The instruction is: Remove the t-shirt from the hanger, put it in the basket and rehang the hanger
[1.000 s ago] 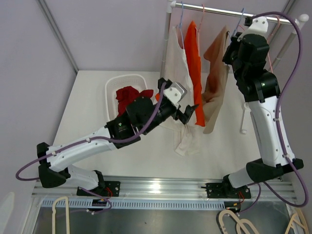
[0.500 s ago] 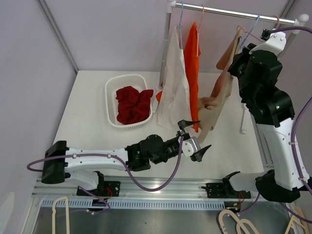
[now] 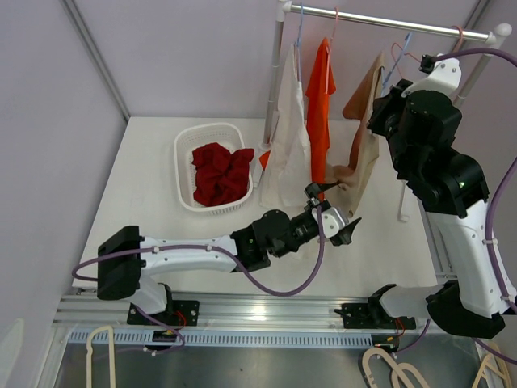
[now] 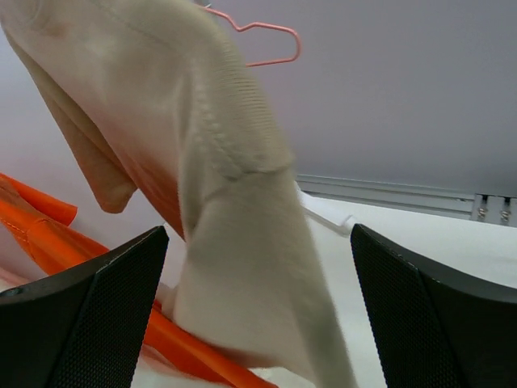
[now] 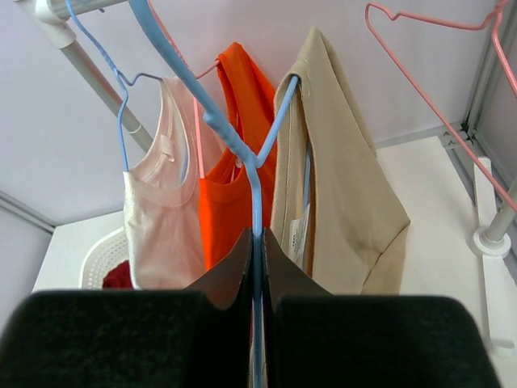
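Observation:
My left gripper needs to close on the lower part of the beige t-shirt, which is now between its open fingers, and pull it off the blue hanger.
A beige t-shirt (image 3: pixel 361 145) hangs on a blue hanger (image 3: pixel 401 50) by the rack's right end. My right gripper (image 3: pixel 393 77) is shut on that hanger's near arm, below the neck (image 5: pixel 256 202), with the beige t-shirt (image 5: pixel 339 210) draped over the hanger's other arm. My left gripper (image 3: pixel 334 210) is open at the shirt's lower part. In the left wrist view the beige cloth (image 4: pixel 242 242) hangs between the two spread fingers (image 4: pixel 81 323), and I cannot tell whether they touch it.
An orange shirt (image 3: pixel 319 105) and a pale pink top (image 3: pixel 289 137) hang on the rail (image 3: pixel 388 20) to the left. An empty pink hanger (image 5: pixel 420 48) hangs at the right. A white basket (image 3: pixel 184 145) of red cloth stands on the table's left.
My left arm swung down from the pale top, then moved with its open gripper to the beige shirt's lower part. My right gripper carried the hanger right, then slightly back left.

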